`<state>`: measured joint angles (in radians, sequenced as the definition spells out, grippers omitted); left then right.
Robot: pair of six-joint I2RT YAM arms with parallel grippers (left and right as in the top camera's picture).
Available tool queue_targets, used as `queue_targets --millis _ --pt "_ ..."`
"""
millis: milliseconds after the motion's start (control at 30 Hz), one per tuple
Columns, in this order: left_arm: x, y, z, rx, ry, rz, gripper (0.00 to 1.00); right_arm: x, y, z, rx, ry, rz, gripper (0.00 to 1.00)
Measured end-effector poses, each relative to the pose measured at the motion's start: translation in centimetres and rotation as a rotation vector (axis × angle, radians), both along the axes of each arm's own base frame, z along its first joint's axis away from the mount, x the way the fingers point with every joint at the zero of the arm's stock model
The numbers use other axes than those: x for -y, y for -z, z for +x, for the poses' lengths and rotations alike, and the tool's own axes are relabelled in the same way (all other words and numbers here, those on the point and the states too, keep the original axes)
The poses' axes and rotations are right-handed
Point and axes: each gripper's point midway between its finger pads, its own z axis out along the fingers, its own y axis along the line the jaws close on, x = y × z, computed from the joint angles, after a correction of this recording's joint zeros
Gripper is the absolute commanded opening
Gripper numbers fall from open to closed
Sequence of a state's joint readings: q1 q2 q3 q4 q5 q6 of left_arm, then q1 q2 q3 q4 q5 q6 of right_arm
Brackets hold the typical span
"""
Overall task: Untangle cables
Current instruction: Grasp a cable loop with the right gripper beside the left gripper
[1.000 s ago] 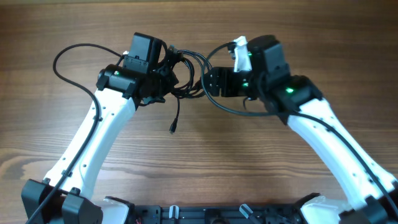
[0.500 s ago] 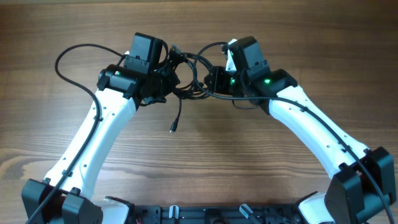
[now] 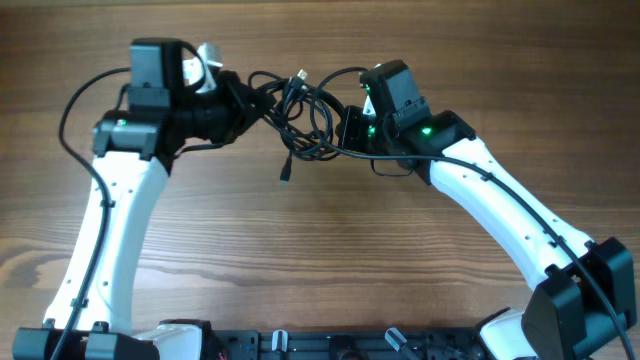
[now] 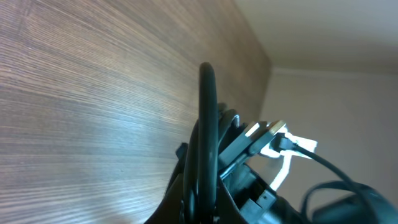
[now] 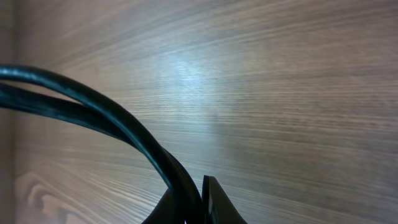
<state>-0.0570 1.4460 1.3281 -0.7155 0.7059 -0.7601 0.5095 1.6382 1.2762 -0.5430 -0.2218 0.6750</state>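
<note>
The loops cross in the middle of the tangle, so next my right gripper opens, moves back and grabs the hanging loops (image 3: pixel 316 150) while my left gripper keeps hold of the bundle.
The cables (image 3: pixel 300 110) are a tangle of thin black cords hanging between my two grippers above the wooden table (image 3: pixel 330 250). My left gripper (image 3: pixel 238 100) points right and is shut on a bundle of cables (image 4: pixel 206 137) that stands up between its fingers. Coming in from the right, my right gripper (image 3: pixel 345 132) is shut on curved cable strands (image 5: pixel 118 115), which are pinched between its fingers (image 5: pixel 214 202). One loose end with a small plug (image 3: pixel 285 176) dangles below the tangle. In the wrist views I see the left gripper (image 4: pixel 202 208) and the right gripper (image 5: pixel 198 208).
The left arm's own thicker black cable (image 3: pixel 70 110) loops out at the far left. Both arm bases (image 3: pixel 300 345) sit along the table's front edge. Part of the right arm (image 4: pixel 280 149) shows in the left wrist view, beyond the bundle.
My left arm has moved up, still holding the cables. My right gripper has moved in and closed on cable strands at the tangle's right side.
</note>
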Motion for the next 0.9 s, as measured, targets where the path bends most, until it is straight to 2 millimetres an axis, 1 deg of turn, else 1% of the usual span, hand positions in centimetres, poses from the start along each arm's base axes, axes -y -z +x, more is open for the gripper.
queue_targets --millis 33,67,200,300,433,467,500,533,600,633,700,800,900 --pt "-0.5 -0.2 0.1 -0.001 -0.005 -0.017 0.04 -0.3 -0.3 0.1 0.011 -0.016 0.013 0.19" --pt "-0.9 -0.4 0.1 -0.001 -0.01 -0.031 0.04 -0.6 -0.5 0.2 0.025 -0.034 0.023 0.21" --pt "-1.9 -1.0 0.4 0.012 -0.016 -0.068 0.04 -1.5 -1.0 0.0 0.06 -0.115 0.04 0.22" --pt "-1.2 -2.5 0.7 0.082 0.032 -0.114 0.04 -1.6 -1.0 -0.3 0.062 -0.144 0.041 0.23" --pt "0.4 -6.1 0.9 0.257 0.169 -0.21 0.04 -1.9 -1.4 -0.4 0.07 -0.172 0.051 0.26" --pt "0.8 -7.0 0.7 0.3 0.208 -0.232 0.04 -2.0 -1.6 -0.4 0.075 -0.176 0.054 0.3" --pt "1.1 -7.7 0.4 0.33 0.244 -0.253 0.04 -2.1 -1.9 -0.3 0.083 -0.181 0.058 0.38" --pt "1.2 -7.9 0.3 0.336 0.256 -0.261 0.04 -2.1 -1.9 -0.3 0.083 -0.183 0.057 0.51" --pt "1.2 -7.7 0.1 0.315 0.258 -0.269 0.04 -1.7 -1.6 -0.5 0.073 -0.185 0.044 0.67" --pt "1.1 -7.6 0.1 0.309 0.254 -0.27 0.04 -1.5 -1.3 -0.6 0.062 -0.184 0.037 0.71" --pt "0.7 -7.3 0.2 0.297 0.234 -0.263 0.04 -0.9 -1.0 -0.6 0.054 -0.186 0.028 0.72" --pt "0.2 -6.1 0.6 0.246 0.18 -0.232 0.04 -0.3 -1.0 -0.9 0.024 -0.188 0.034 0.72" --pt "-0.8 -4.5 1.1 0.187 0.101 -0.176 0.04 0.1 -1.7 -0.9 0.026 -0.189 0.056 0.72"
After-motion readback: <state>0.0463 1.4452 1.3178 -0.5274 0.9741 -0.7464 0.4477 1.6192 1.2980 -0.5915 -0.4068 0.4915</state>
